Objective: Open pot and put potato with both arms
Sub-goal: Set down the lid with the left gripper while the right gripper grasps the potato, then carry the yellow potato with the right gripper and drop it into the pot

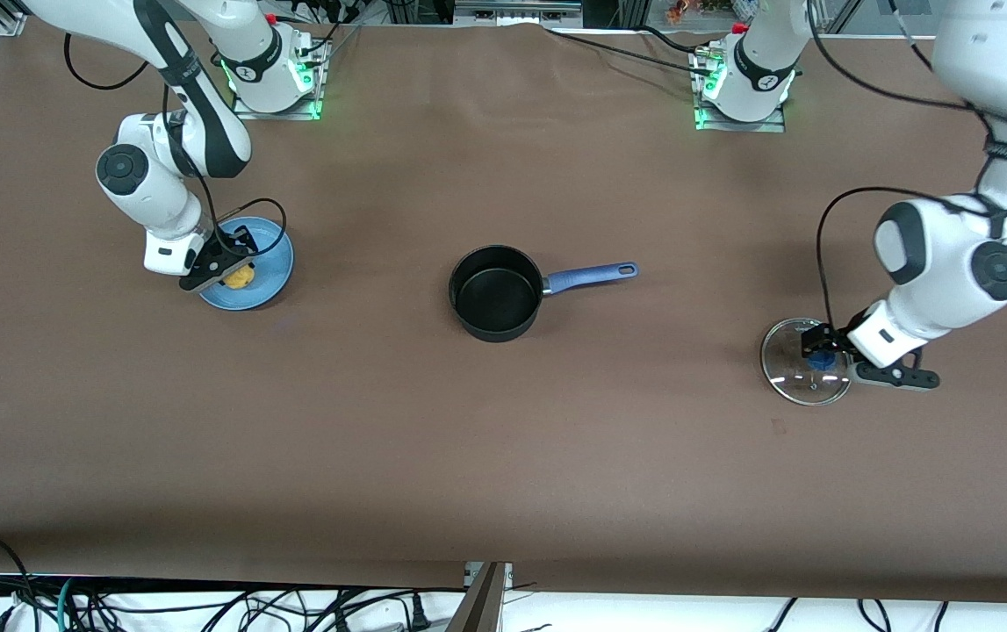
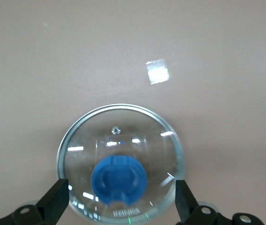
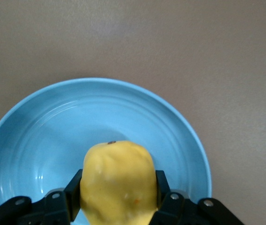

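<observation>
The robot's right gripper will release the yellow potato on the inside bottom of the open black pot (image 1: 507,295).
The black pot (image 1: 496,294) stands open in the middle of the table, its blue handle (image 1: 591,276) pointing toward the left arm's end. Its glass lid (image 1: 806,373) lies flat on the table at the left arm's end. My left gripper (image 1: 819,349) is low over the lid, open, with its fingers (image 2: 58,201) wide of the blue knob (image 2: 119,180) and not touching it. The yellow potato (image 1: 240,278) is on the blue plate (image 1: 266,263) at the right arm's end. My right gripper (image 1: 229,268) is shut on the potato (image 3: 118,183), with a finger against each side.
The blue plate (image 3: 53,126) lies near the right arm's base. Brown tabletop (image 1: 503,456) stretches between the plate, the pot and the lid (image 2: 123,126). Cables hang below the table's edge nearest the front camera.
</observation>
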`<action>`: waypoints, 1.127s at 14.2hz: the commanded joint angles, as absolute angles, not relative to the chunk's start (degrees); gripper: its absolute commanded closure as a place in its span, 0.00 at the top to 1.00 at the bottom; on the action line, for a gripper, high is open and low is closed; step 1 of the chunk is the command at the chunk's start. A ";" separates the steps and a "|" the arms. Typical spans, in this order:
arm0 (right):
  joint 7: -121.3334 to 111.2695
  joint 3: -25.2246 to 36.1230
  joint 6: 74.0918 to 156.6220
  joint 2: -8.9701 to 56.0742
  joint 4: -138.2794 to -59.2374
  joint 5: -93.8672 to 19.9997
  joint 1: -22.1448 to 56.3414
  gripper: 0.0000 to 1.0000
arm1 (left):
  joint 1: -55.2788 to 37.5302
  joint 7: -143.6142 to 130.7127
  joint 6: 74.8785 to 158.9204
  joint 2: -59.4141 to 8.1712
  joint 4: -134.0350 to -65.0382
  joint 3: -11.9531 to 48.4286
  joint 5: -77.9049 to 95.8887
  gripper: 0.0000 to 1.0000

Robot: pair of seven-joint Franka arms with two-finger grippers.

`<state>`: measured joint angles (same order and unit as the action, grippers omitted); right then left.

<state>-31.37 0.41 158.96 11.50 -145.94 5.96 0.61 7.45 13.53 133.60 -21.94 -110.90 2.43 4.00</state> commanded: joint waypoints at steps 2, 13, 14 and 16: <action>-28.32 -0.78 140.70 7.83 -137.15 6.42 0.53 0.15 | 5.81 9.24 115.27 -17.06 -101.54 2.64 5.45 1.00; 19.02 -10.90 109.05 16.94 -100.22 -10.36 13.16 0.15 | 4.31 -4.13 83.50 -10.90 -82.00 5.19 3.60 1.00; 23.51 -10.90 110.90 19.40 -97.93 -10.37 15.62 0.15 | 4.48 -4.04 83.58 -10.90 -82.00 5.10 3.60 1.00; 30.90 -10.90 116.43 25.37 -93.89 -10.20 19.93 0.15 | 4.40 -4.13 83.67 -10.90 -82.00 4.83 3.52 1.00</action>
<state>24.42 -11.28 113.82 18.00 -100.53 -9.35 16.63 4.40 -3.64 84.70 -10.83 -82.91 5.03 4.04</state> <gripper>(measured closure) 0.366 0.000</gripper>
